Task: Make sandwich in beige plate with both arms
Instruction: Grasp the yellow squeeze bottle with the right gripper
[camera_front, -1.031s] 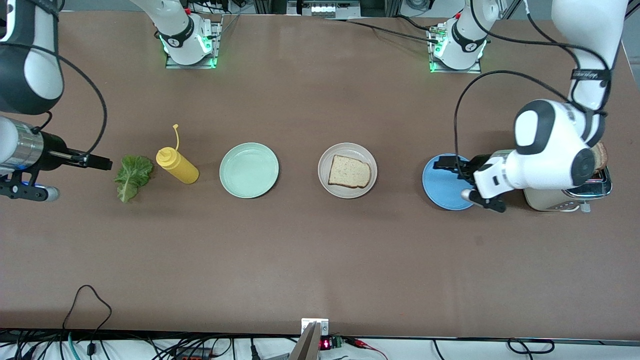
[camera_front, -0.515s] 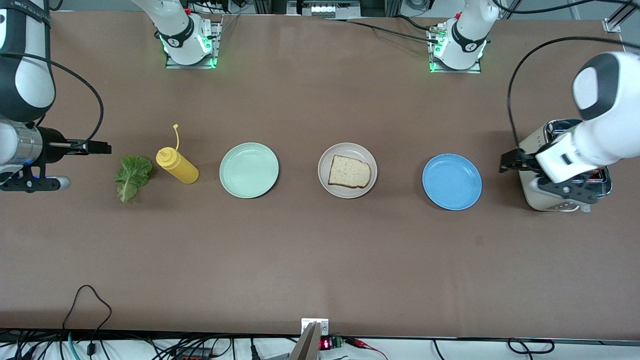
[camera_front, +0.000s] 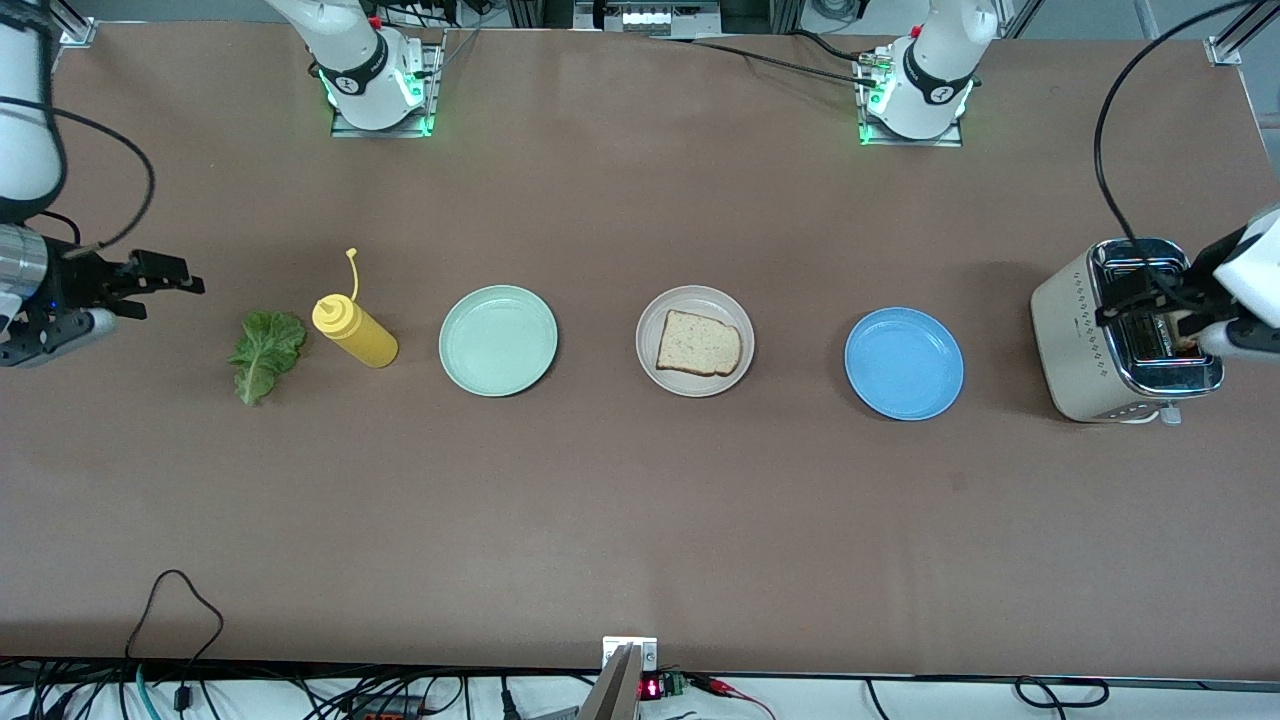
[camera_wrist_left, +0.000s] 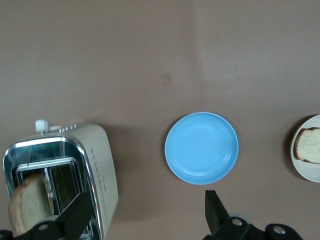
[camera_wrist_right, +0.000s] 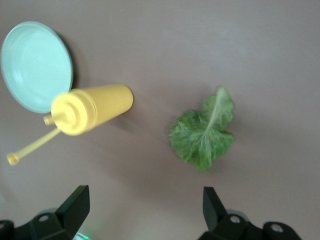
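Observation:
My right gripper will move next to the yellow squeeze bottle beside the lettuce leaf and close on the bottle's body (camera_front: 365, 340) (camera_wrist_right: 109, 103), below its cap.
One speckled bread slice (camera_front: 699, 343) lies flat on the beige plate (camera_front: 695, 297) at mid-table; both also show in the left wrist view, the beige plate (camera_wrist_left: 306, 172) and its bread slice (camera_wrist_left: 310, 145). A second bread slice (camera_wrist_left: 27, 207) stands in a slot of the toaster (camera_front: 1085, 330). My left gripper (camera_front: 1135, 295) hangs open over the toaster's top, its fingers empty (camera_wrist_left: 147, 202). The green lettuce leaf (camera_front: 265, 352) lies on the table toward the right arm's end. My right gripper (camera_front: 172, 274) hovers open and empty over bare table beside the lettuce leaf (camera_wrist_right: 202, 135).
A yellow squeeze bottle (camera_front: 358, 332) lies tilted between the leaf and a mint-green plate (camera_front: 498, 340). A blue plate (camera_front: 903, 363) sits empty between the beige plate and the toaster. Cables run along the table's near edge.
The left arm swung from over the blue plate to over the toaster. The right gripper drew back a little from the lettuce toward the table's end. Both stayed open.

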